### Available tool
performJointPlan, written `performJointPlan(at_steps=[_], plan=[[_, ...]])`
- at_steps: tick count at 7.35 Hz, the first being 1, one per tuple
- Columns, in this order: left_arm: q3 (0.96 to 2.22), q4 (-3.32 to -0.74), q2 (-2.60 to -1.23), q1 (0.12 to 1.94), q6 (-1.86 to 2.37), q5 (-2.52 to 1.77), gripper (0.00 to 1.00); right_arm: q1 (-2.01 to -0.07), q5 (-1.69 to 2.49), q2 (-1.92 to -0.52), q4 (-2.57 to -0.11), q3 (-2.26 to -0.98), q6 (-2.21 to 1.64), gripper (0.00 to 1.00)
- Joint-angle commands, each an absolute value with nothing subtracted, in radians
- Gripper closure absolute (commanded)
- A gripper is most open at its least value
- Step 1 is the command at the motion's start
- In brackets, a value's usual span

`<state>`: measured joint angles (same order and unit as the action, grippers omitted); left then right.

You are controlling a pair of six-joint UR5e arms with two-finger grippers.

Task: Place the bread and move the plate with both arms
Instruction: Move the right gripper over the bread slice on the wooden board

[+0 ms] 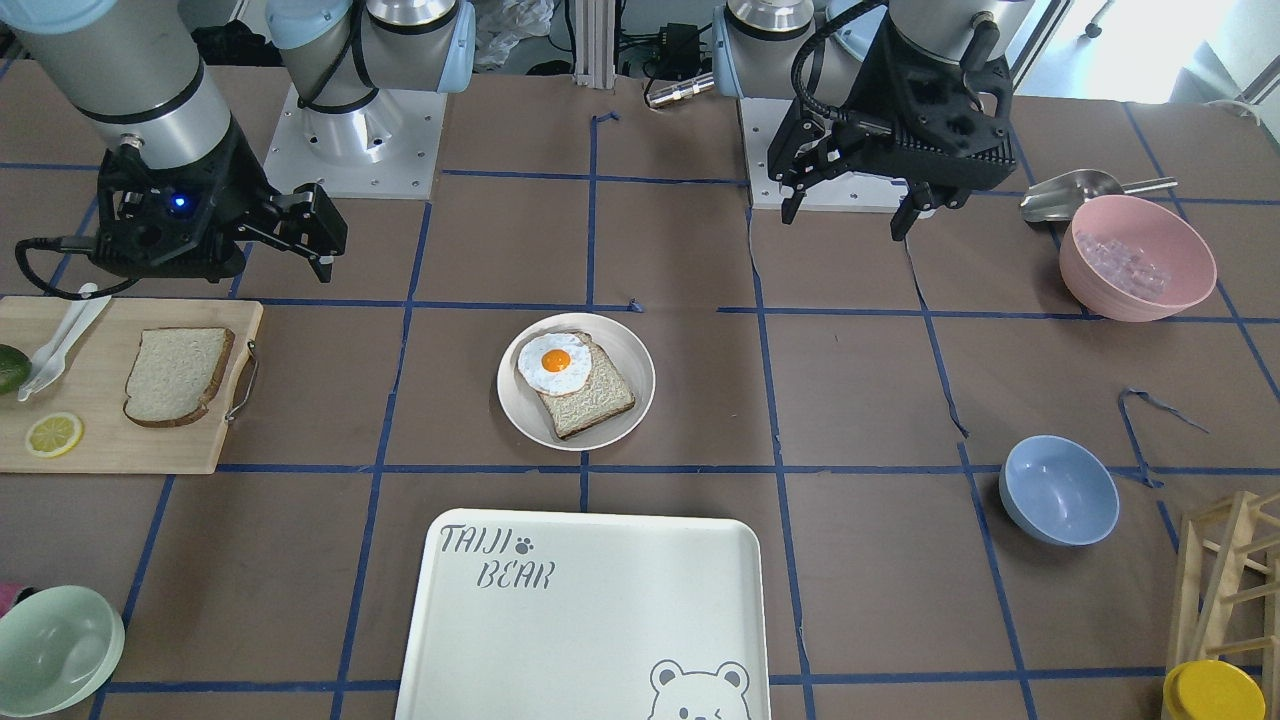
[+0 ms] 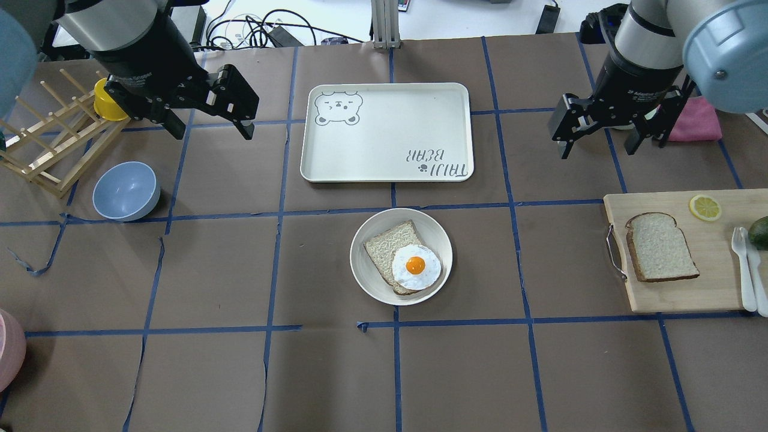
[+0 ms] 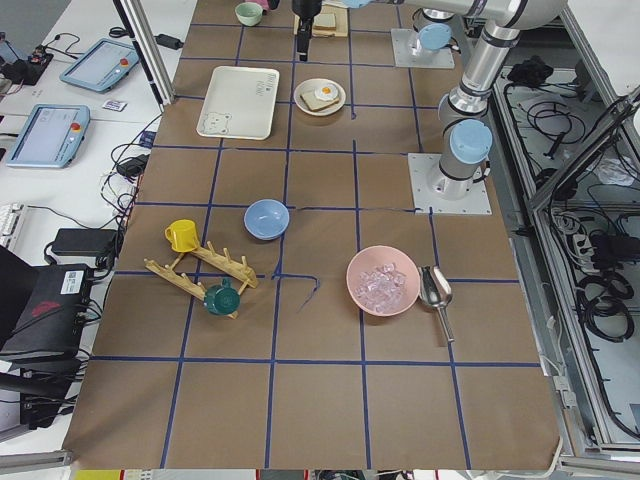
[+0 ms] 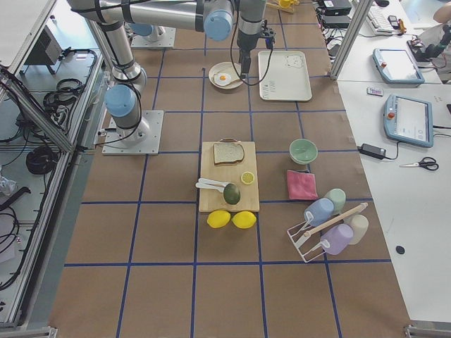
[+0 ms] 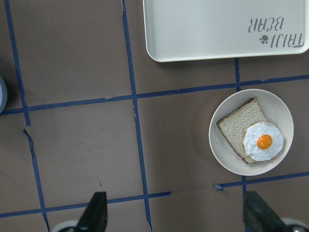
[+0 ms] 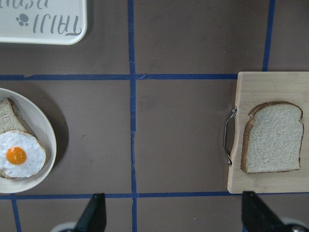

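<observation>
My right gripper is to go to the bread next and close on its crust edge [image 1: 214, 398] [image 6: 250, 118] facing the cutting board's metal handle, toward the tray's side.
The bread [image 1: 178, 375] lies flat on a wooden cutting board [image 1: 110, 450]; it also shows in the overhead view [image 2: 661, 246] and the right wrist view [image 6: 273, 137]. The plate [image 1: 520, 410] sits mid-table and holds another slice topped with a fried egg [image 1: 553, 362]; the plate also shows in the overhead view [image 2: 366, 276] and the left wrist view [image 5: 224, 154]. My left gripper [image 2: 211, 129] hangs open and empty above the table, left of the tray. My right gripper [image 2: 599, 147] hangs open and empty, beyond the cutting board's near corner.
A white bear-print tray [image 2: 387, 132] lies just beyond the plate. A blue bowl [image 2: 126, 191], a wooden rack [image 2: 54, 144] and a yellow cup [image 2: 108, 102] stand on the left. A pink bowl [image 1: 1137, 258], a lemon slice [image 2: 704, 207] and white cutlery [image 2: 746, 264] are around.
</observation>
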<state>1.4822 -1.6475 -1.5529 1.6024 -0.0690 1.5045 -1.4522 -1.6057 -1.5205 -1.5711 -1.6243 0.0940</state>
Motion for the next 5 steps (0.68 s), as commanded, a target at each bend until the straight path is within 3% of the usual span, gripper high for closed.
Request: performJointPlan(at_steps=[1, 2, 3, 5], plan=[[1.485, -1.647, -1.552, 1.605, -0.069, 1.503, 0.00, -1.375, -1.608, -1.490, -1.683, -1.676, 0.101, 0.00], [1.488, -1.647, -1.554, 1.606, -0.069, 1.503, 0.00, -1.371, -1.627, -1.479, -1.722, -1.725, 0.097, 0.01], [1.489, -1.646, -1.554, 1.605, -0.069, 1.503, 0.00, -1.362, -1.669, -1.474, -1.771, -1.764, 0.100, 0.16], [1.491, -1.647, -1.552, 1.605, -0.068, 1.505, 0.00, -1.274, -1.670, -1.419, -1.859, -1.833, 0.101, 0.18]])
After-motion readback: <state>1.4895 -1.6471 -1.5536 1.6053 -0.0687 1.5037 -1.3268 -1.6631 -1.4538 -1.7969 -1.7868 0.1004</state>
